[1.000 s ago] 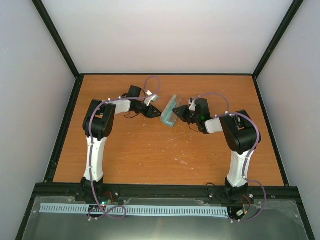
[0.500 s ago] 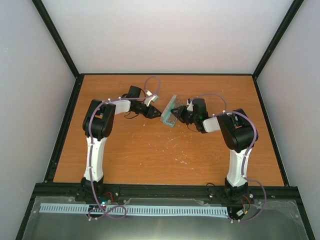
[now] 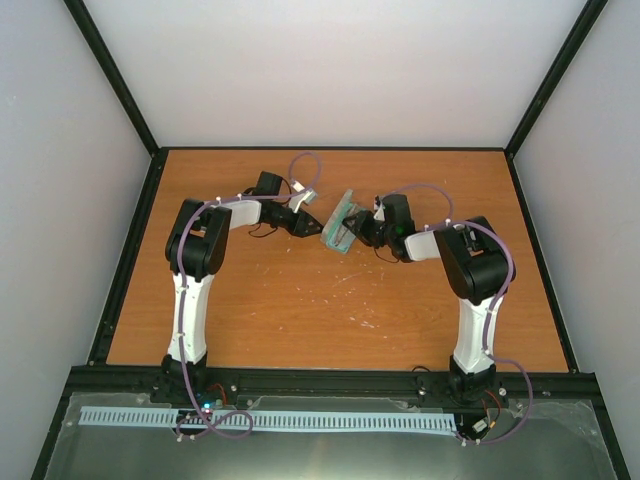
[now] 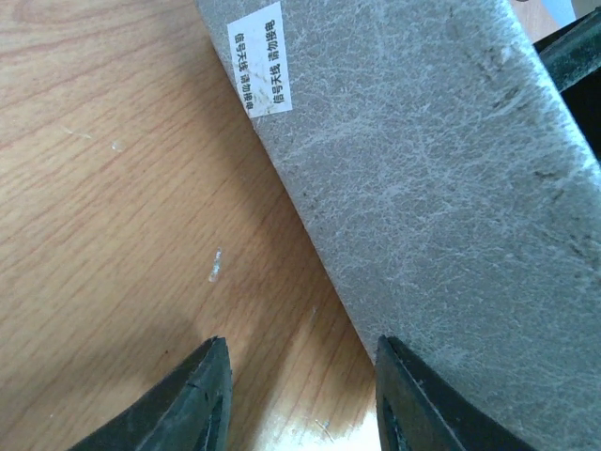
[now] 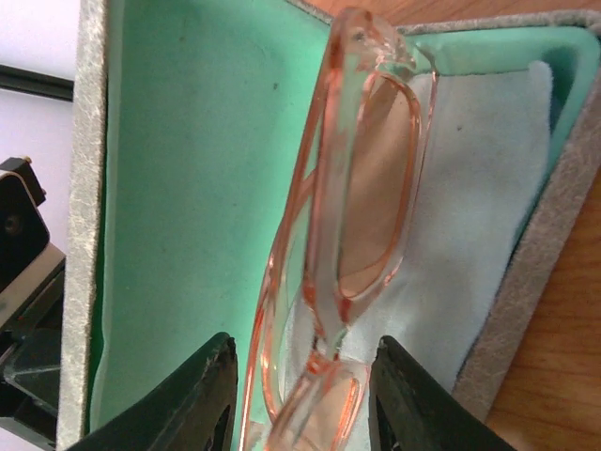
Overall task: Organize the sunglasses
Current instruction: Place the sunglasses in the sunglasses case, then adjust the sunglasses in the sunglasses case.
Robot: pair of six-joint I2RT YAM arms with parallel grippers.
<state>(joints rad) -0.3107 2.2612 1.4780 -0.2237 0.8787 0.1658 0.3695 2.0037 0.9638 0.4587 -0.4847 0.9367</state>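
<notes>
The sunglasses sit against the hinge side of the lid. My right gripper needs to grip them and shift them over the open pale cloth (image 5: pixel 474 197) before the lid closes.
The grey box (image 3: pixel 340 224) lies open at the table's middle back, its green lining (image 5: pixel 188 188) facing the right wrist camera. The sunglasses (image 5: pixel 376 160), reddish-brown and folded, lie inside it on the pale cloth (image 5: pixel 484 160). My right gripper (image 5: pixel 300 404) is open with one finger on each side of the sunglasses' near end, and small gaps show on both sides. It stands just right of the box in the top view (image 3: pixel 360 232). My left gripper (image 4: pixel 300 395) is open and empty, low over the table, with its right finger against the box's grey outer shell (image 4: pixel 423 188).
A white sticker (image 4: pixel 261 58) with black print is on the box's outer shell. The wooden table (image 3: pixel 300 300) has black rails along its sides and white walls behind. The left gripper's black body (image 5: pixel 19 282) shows just beyond the box's far rim.
My right gripper has moved a little left, closer over the open box. The left arm and the box have stayed put.
</notes>
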